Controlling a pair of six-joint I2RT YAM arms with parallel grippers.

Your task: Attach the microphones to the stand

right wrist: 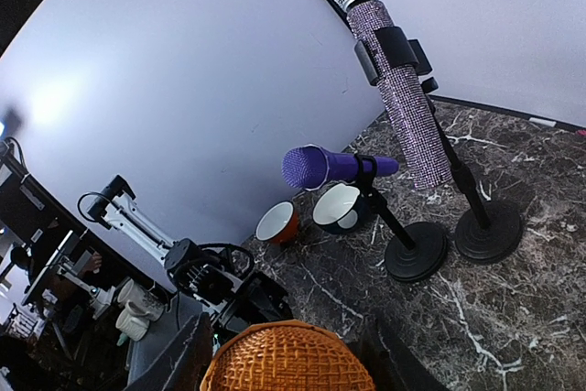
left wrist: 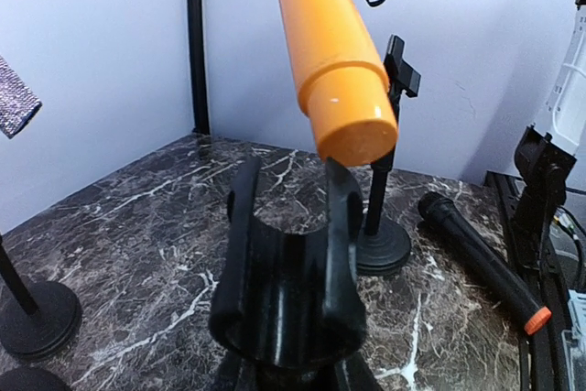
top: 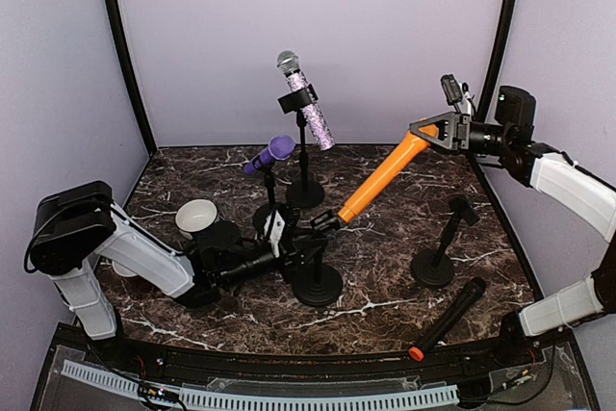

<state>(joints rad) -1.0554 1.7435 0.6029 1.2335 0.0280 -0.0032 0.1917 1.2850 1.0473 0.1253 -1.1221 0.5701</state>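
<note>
The black U-shaped clip stands out of line with the orange microphone, so my left gripper needs to open, regrasp the clip and turn it toward the slanting tail (left wrist: 353, 125).
My right gripper (top: 428, 131) is shut on the mesh head of the orange microphone (top: 380, 178), held slanting down to the left. Its flat tail (left wrist: 352, 125) hangs just above the black U-shaped clip (left wrist: 288, 263) of the middle stand (top: 316, 283). My left gripper (top: 287, 244) reaches in low from the left and is shut on that clip's base. The orange head (right wrist: 286, 359) fills the bottom of the right wrist view between my fingers (right wrist: 174, 363). The glittery lilac microphone (top: 310, 108) and the purple microphone (top: 269, 155) sit in clips on the back stands. The black microphone (top: 449, 319) lies on the table at the front right.
An empty stand (top: 435, 262) rises at the right, beside the lying black microphone. A white-lined bowl (top: 196, 217) sits at the left near my left arm, and a second bowl (right wrist: 277, 222) shows next to it in the right wrist view. Black frame posts stand at the back corners.
</note>
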